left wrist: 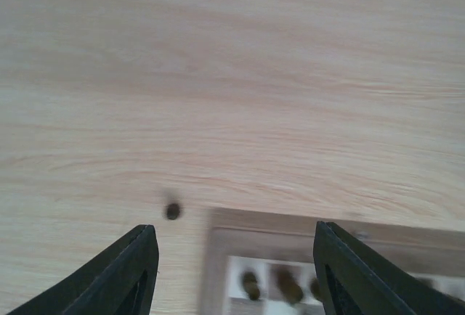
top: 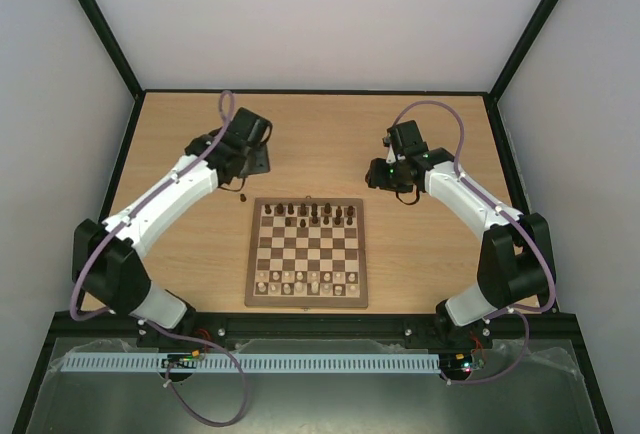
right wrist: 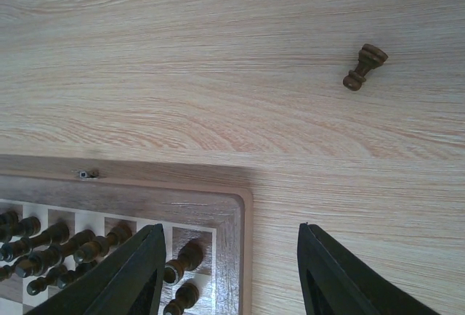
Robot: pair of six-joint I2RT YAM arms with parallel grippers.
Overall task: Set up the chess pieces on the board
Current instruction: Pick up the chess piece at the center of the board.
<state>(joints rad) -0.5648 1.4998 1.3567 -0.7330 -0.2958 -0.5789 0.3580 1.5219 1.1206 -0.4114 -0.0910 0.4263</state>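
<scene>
I need to close my left gripper on the body of the dark piece point(top: 243, 197) point(left wrist: 173, 211) that stands on the table just off the board's far corner, below that gripper.
The board point(top: 308, 299) lies at the middle of the table's front edge. Several dark chess pieces point(top: 310, 215) stand on its two far rows. One dark piece point(top: 243, 195) stands on the table just off the board's far-left corner; it is blurred in the left wrist view point(left wrist: 172, 211). Another dark piece point(right wrist: 365, 67) lies tilted on the table beyond the far-right corner. My left gripper point(left wrist: 236, 231) is open and empty above the far-left corner point(left wrist: 218, 222). My right gripper point(right wrist: 231, 228) is open and empty above the far-right corner point(right wrist: 243, 202).
Pale cream chessmen point(top: 305, 285) stand on the board's two near rows. Bare light wood tabletop point(top: 320, 144) stretches behind the board to the back wall. A black frame edges the table at both sides.
</scene>
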